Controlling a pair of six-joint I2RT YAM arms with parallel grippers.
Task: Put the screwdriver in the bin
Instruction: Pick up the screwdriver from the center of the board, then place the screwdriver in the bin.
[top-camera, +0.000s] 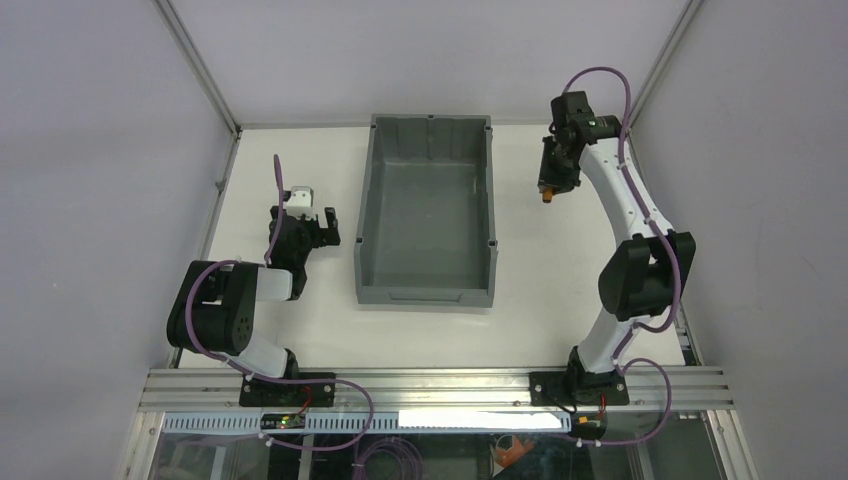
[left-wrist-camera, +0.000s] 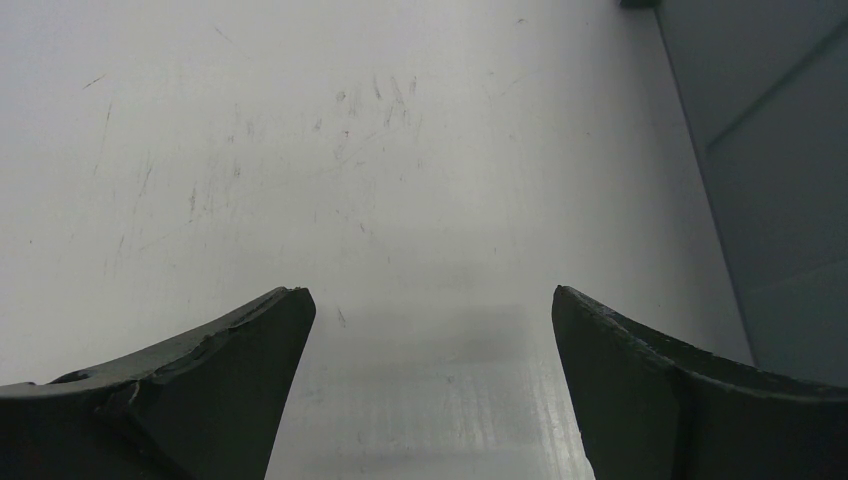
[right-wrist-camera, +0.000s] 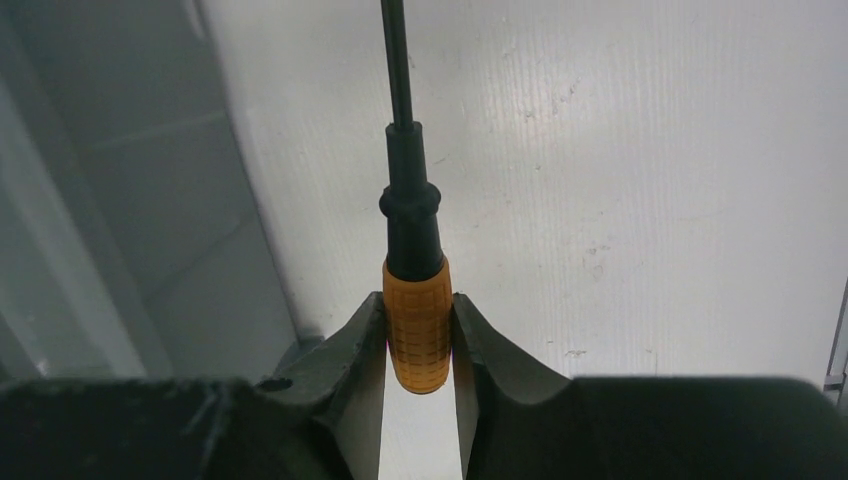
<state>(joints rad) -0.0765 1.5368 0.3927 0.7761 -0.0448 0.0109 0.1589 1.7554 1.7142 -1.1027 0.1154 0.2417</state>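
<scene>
Next, my right gripper lets go of the screwdriver on the middle of the bin's bottom (top-camera: 430, 217), at a spot that lies midway between the bin's sides.
The bin (top-camera: 365, 215) is a large dark grey box standing open in the middle of the table. My right gripper (top-camera: 552, 178) is to the right of the bin's far right corner, outside its wall. In the right wrist view the right gripper (right-wrist-camera: 418, 318) is shut on the orange handle of the screwdriver (right-wrist-camera: 417, 325). Its thin black shaft points away over the white table. The bin's outer wall (right-wrist-camera: 120, 180) is on the left there. My left gripper (top-camera: 301, 218) is left of the bin, open and empty (left-wrist-camera: 430, 300).
The white table (top-camera: 560, 300) is ringed by grey walls with metal frame posts. An aluminium rail (top-camera: 440, 385) carries both arm bases at the near edge. The bin's wall (left-wrist-camera: 780, 150) shows at the right of the left wrist view.
</scene>
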